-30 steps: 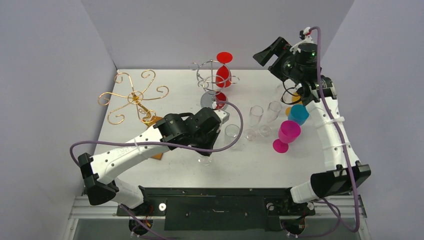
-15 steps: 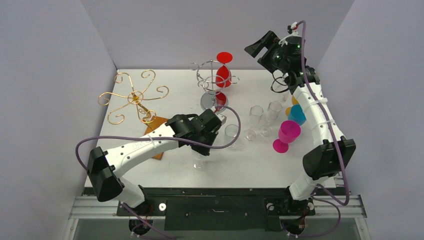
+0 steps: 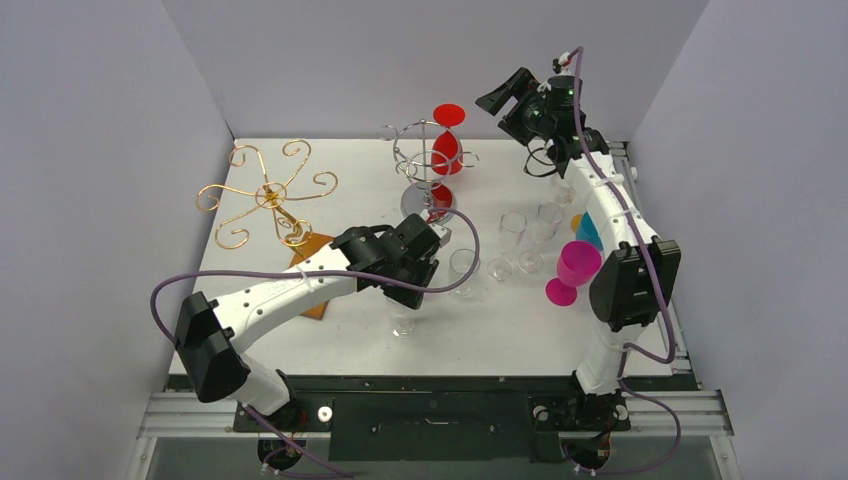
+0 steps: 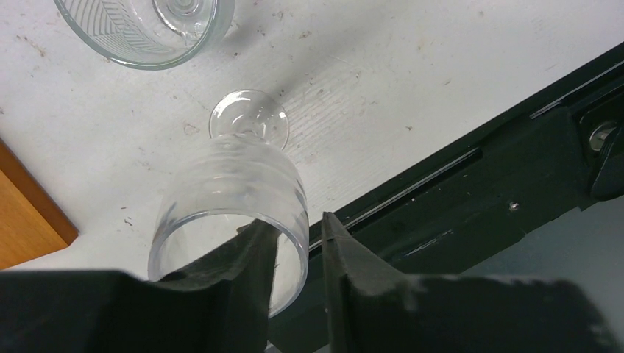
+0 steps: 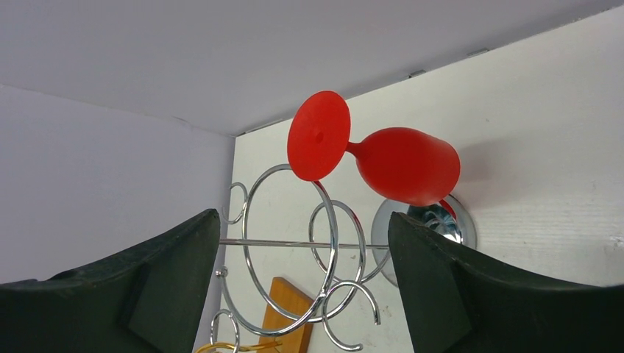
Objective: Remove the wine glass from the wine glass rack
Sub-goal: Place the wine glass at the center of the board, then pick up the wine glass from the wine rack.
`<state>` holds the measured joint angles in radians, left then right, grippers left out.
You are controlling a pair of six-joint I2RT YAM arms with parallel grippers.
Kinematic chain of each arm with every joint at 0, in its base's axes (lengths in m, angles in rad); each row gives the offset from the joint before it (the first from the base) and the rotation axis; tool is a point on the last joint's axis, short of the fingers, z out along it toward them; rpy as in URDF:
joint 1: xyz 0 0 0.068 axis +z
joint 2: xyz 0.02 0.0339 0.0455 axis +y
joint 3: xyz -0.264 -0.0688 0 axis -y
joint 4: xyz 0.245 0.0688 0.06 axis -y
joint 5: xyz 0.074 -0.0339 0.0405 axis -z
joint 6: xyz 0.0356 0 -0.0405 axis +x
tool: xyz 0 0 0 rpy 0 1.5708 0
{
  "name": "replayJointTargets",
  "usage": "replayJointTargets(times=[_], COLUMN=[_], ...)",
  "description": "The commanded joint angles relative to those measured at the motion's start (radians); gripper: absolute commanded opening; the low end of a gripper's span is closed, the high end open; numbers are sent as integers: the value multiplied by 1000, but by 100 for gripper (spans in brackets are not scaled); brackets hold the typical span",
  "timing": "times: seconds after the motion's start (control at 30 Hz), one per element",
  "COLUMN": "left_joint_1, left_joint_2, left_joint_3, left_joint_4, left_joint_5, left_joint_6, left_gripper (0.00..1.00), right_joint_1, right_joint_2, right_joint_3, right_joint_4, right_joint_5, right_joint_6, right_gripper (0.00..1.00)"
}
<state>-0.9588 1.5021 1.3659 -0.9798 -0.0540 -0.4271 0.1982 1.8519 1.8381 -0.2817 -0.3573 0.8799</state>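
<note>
The red wine glass hangs upside down on the silver wine glass rack. Next, I close my right gripper on its round foot (image 3: pixel 459 115) (image 5: pixel 315 156).
The red wine glass (image 3: pixel 446 150) hangs upside down on the silver wire wine glass rack (image 3: pixel 420 165) at the back middle of the table. In the right wrist view its bowl (image 5: pixel 408 165) and foot lie just above the rack's rod (image 5: pixel 294 242). My right gripper (image 3: pixel 500 92) is raised to the right of the rack, open wide and empty (image 5: pixel 303 220), facing the glass. My left gripper (image 3: pixel 412 298) is low near the table's front edge over an upright clear glass (image 4: pixel 235 184). One finger is inside the rim and one outside, slightly parted (image 4: pixel 298 224), with a gap beside the glass wall.
A gold wire rack (image 3: pixel 265 195) on a wooden base stands at the back left. Several clear glasses (image 3: pixel 515 230), a pink glass (image 3: pixel 575 268) and a blue cup (image 3: pixel 597 232) crowd the right side. Another clear glass (image 4: pixel 140 22) stands just beyond the left gripper. The black front rail (image 4: pixel 471 184) lies close.
My right arm has swung left and closer to the silver rack. The left gripper's fingers have parted a little around the clear glass's rim.
</note>
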Motion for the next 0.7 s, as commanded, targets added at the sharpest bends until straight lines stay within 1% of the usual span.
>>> replayJointTargets(times=[0.0,0.03,0.07,0.13,0.17,0.27,0.4,0.47,0.67], left_joint_1=[10,10,11,14,15,19,21,23,42], left_joint_2=[-34,-37,-43,-51,-55,-68,-84,-92,-101], left_joint_3=[23,32,37,52,63,84,137,169,267], left_joint_4=[15,7,2,-11,-21,-42,-83,-106,-169], left_joint_5=[2,2,1,-1,-4,-4,0,3,-3], left_joint_6=[19,20,22,26,27,32,38,40,40], left_gripper=[31,33,38,43,45,54,65,69,70], right_joint_1=[12,15,17,21,24,32,36,39,62], right_joint_2=[28,36,52,78,93,126,180,216,300], right_joint_3=[78,84,98,115,119,138,172,201,285], right_joint_4=[82,82,82,82,84,100,129,143,140], right_joint_5=[-15,-14,-14,-13,-11,-7,-2,-6,19], right_joint_6=[13,14,14,18,20,30,51,65,82], right_gripper=[78,77,76,74,72,69,64,61,57])
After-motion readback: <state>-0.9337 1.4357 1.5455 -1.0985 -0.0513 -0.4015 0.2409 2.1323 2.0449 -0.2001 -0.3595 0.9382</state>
